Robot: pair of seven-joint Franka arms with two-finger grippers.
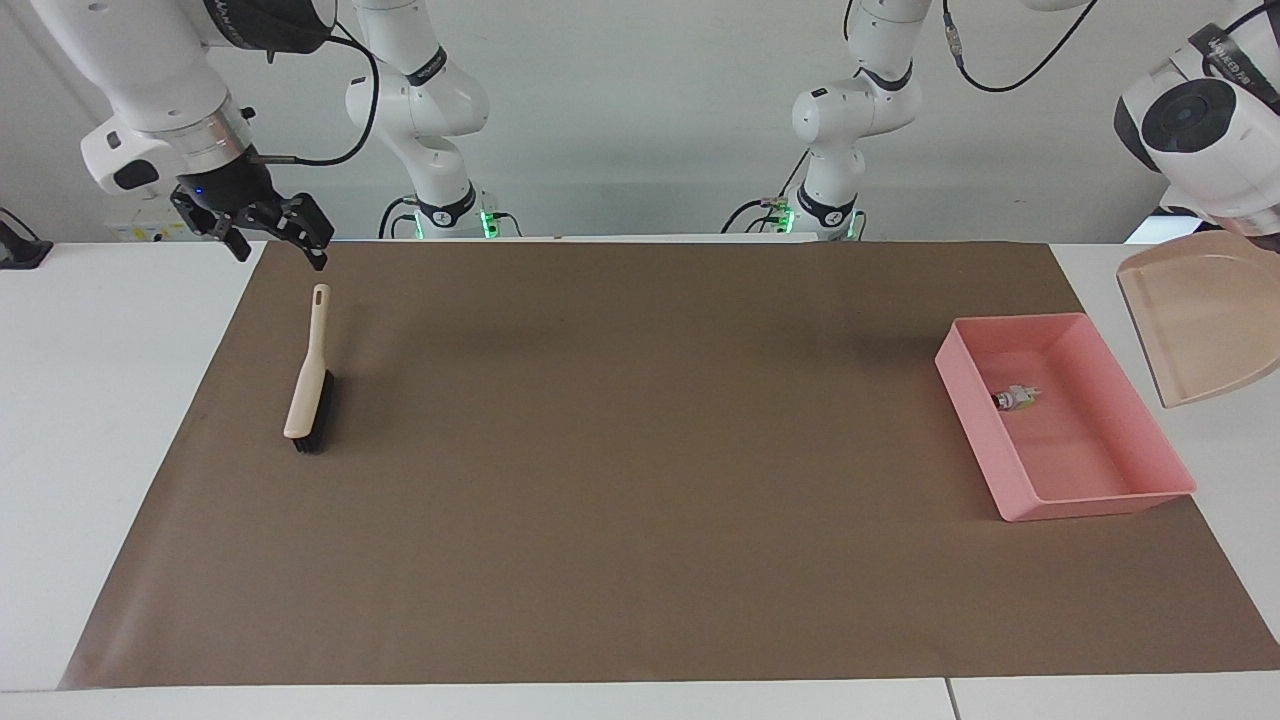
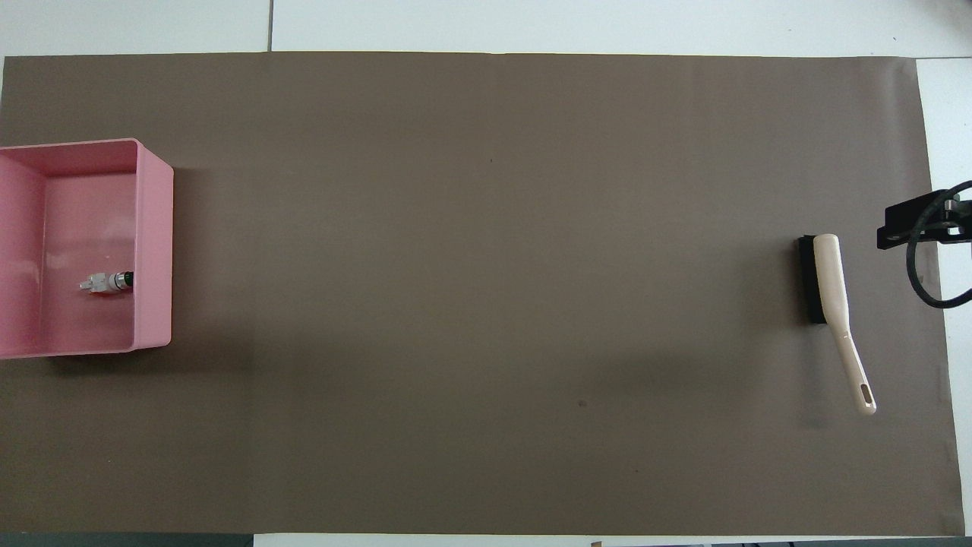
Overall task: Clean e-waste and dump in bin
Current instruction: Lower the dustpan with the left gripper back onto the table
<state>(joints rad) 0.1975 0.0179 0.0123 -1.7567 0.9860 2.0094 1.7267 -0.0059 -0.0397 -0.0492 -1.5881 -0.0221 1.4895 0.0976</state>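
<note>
I need to use my left gripper to set the beige dustpan down and release it on the brown mat (image 2: 348, 314) beside the pink bin, toward the brush.
The e-waste (image 1: 1015, 397), a small whitish piece with a dark tip, lies in the pink bin (image 1: 1100, 495) at the left arm's end of the brown mat; it also shows in the overhead view (image 2: 106, 283) inside the bin (image 2: 156, 243). The beige dustpan (image 1: 1200, 320) hangs tilted in the air beside the bin, under the left arm's wrist; the left gripper's fingers are hidden at the picture's edge. My right gripper (image 1: 278, 250) is open and empty, raised beside the bristle end of the brush; one of its fingers (image 2: 907, 228) shows in the overhead view.
A beige brush (image 1: 305, 395) with black bristles lies flat on the brown mat (image 1: 640, 480) at the right arm's end, handle pointing toward the robots; it shows in the overhead view (image 2: 831, 289) too. White table borders the mat.
</note>
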